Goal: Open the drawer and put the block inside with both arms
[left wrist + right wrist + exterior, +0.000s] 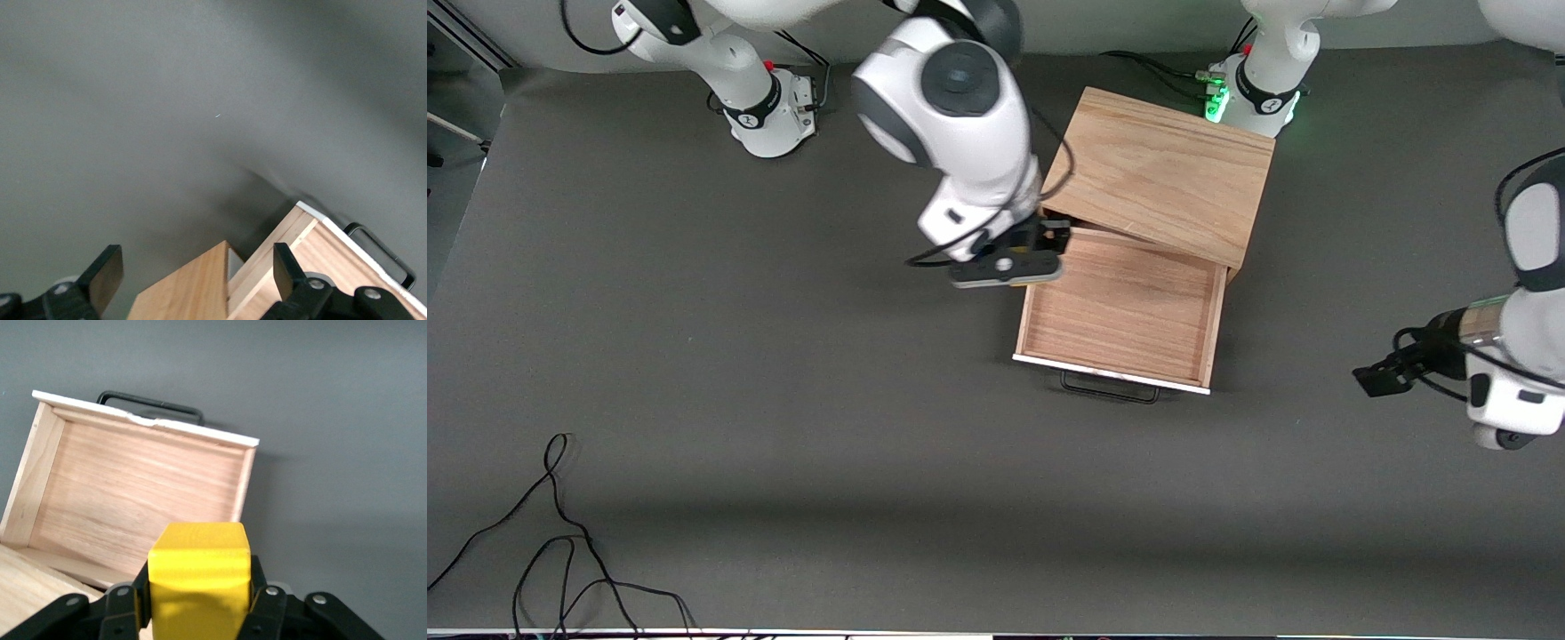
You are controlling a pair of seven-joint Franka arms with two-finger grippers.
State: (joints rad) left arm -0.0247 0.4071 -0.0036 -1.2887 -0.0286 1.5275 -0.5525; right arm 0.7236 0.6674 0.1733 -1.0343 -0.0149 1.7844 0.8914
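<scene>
Next, I let go of the yellow block, now held above the open drawer, inside the drawer (1064, 327) (195, 479) with my right gripper, near the corner of the white front on the side with the loose cable.
The drawer (1120, 307) stands pulled out of the light-wood cabinet (1165, 173) toward the front camera. Its tray is bare inside, and its black bar handle (1110, 388) is on the white front. My right gripper (1024, 253) hangs over the drawer's corner next to the cabinet, at the right arm's end. In the right wrist view it (198, 587) is shut on the yellow block (199, 560), above the open drawer (133, 493). The block is hidden in the front view. My left gripper (1374, 378) waits open and empty (197, 270) at the left arm's end of the table.
The arm bases (769, 107) (1249, 93) stand along the table's edge farthest from the front camera. A loose black cable (560, 533) lies near the front edge at the right arm's end. The left wrist view shows the cabinet corner (187, 293) and the drawer's side (333, 260).
</scene>
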